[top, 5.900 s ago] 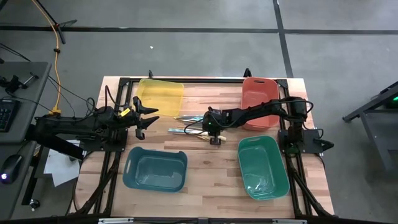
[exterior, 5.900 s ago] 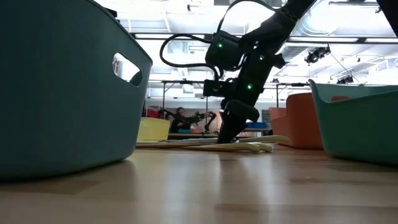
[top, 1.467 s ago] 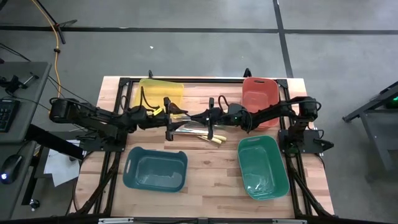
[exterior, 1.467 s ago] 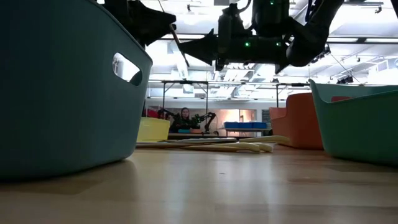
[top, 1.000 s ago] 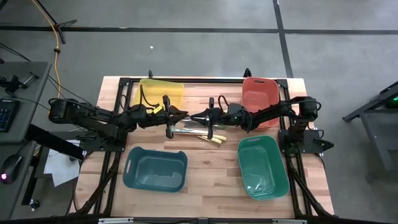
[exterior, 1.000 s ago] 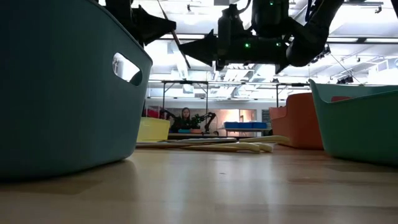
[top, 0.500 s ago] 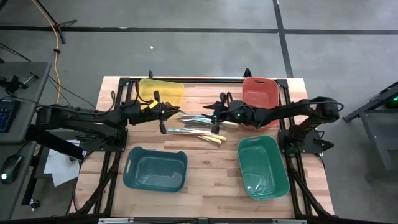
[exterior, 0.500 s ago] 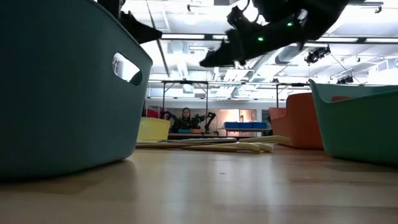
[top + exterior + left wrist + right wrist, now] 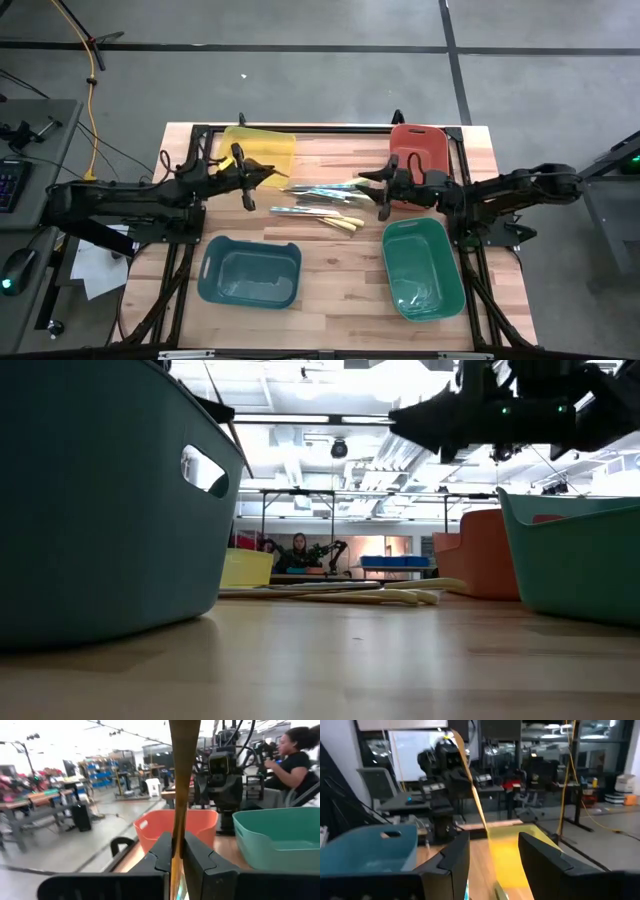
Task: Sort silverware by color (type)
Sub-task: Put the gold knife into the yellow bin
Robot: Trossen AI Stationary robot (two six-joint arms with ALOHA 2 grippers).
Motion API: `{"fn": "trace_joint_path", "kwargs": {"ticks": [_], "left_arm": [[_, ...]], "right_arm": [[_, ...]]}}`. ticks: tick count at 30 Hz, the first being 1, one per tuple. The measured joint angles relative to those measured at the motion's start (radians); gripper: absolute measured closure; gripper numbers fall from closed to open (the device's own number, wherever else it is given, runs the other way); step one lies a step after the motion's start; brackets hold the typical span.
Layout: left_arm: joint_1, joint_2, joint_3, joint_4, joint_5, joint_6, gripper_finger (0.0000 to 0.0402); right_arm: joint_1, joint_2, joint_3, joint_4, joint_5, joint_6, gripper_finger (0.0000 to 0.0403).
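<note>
The robot's left gripper will release the gold-tan utensil on the bottom of the yellow bin (image 9: 252, 166).
My left gripper (image 9: 247, 182) hovers near the yellow bin (image 9: 258, 148), shut on a gold-tan utensil (image 9: 181, 780). The right wrist view shows that utensil (image 9: 470, 780) too. My right gripper (image 9: 381, 193) hangs open between the red bin (image 9: 418, 150) and the green bin (image 9: 422, 268), nothing between its fingers (image 9: 454, 857). The rest of the silverware (image 9: 320, 203) lies flat in a loose pile at mid-table, also in the low view (image 9: 340, 594). My left gripper pinches the gold-tan utensil near the middle (image 9: 175, 851) between its two fingers. The fingers come in about level from the table's left. The utensil stands nearly upright across the fingertips, reaching above and below them, lifted clear of the table.
A teal-blue bin (image 9: 250, 272) stands at the near left and fills the low view's left (image 9: 100, 510). The black frame rails (image 9: 300, 128) run along the table's edges. A person (image 9: 295, 750) sits beyond the table.
Both grippers met over the pile with the gold-tan utensil between them. My right gripper has let go and drawn back toward the table's right edge. My left gripper has drawn back toward the left edge, carrying the utensil clear of the table.
</note>
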Motion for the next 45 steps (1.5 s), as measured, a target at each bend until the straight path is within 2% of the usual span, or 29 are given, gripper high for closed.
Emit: {"fn": "trace_joint_path", "kwargs": {"ticks": [3, 14, 17, 20, 25, 27, 30, 36, 45], "left_arm": [[0.032, 0.01, 0.0, -0.013, 0.026, -0.023, 0.0394], [0.072, 0.009, 0.017, -0.046, 0.007, -0.026, 0.0394], [0.115, 0.009, 0.125, -0.224, -0.052, -0.014, 0.0394], [0.178, 0.032, 0.318, -0.579, -0.092, 0.031, 0.0394], [0.298, 0.176, 0.617, -1.059, -0.187, 0.131, 0.0394], [0.349, 0.245, 0.698, -1.165, -0.202, 0.161, 0.0394], [0.415, 0.355, 0.755, -1.271, -0.203, 0.189, 0.0394], [0.497, 0.568, 0.767, -1.354, -0.201, 0.219, 0.0394], [0.507, 0.814, 0.767, -1.372, -0.234, 0.259, 0.0394]], "right_arm": [[0.0, 0.0, 0.018, -0.018, 0.001, -0.027, 0.0249], [-0.001, 0.001, 0.025, -0.02, 0.003, -0.053, 0.0249], [-0.001, 0.001, 0.025, -0.02, 0.003, -0.053, 0.0249], [-0.001, 0.001, 0.025, -0.019, 0.004, -0.05, 0.0249], [-0.001, 0.001, 0.025, -0.019, 0.005, -0.05, 0.0249], [-0.001, 0.001, 0.025, -0.019, 0.005, -0.05, 0.0249], [-0.001, 0.001, 0.025, -0.019, 0.005, -0.034, 0.0249], [-0.001, 0.002, 0.026, -0.029, 0.005, -0.023, 0.0249], [-0.001, 0.002, 0.026, -0.034, 0.003, -0.023, 0.0249]]}}
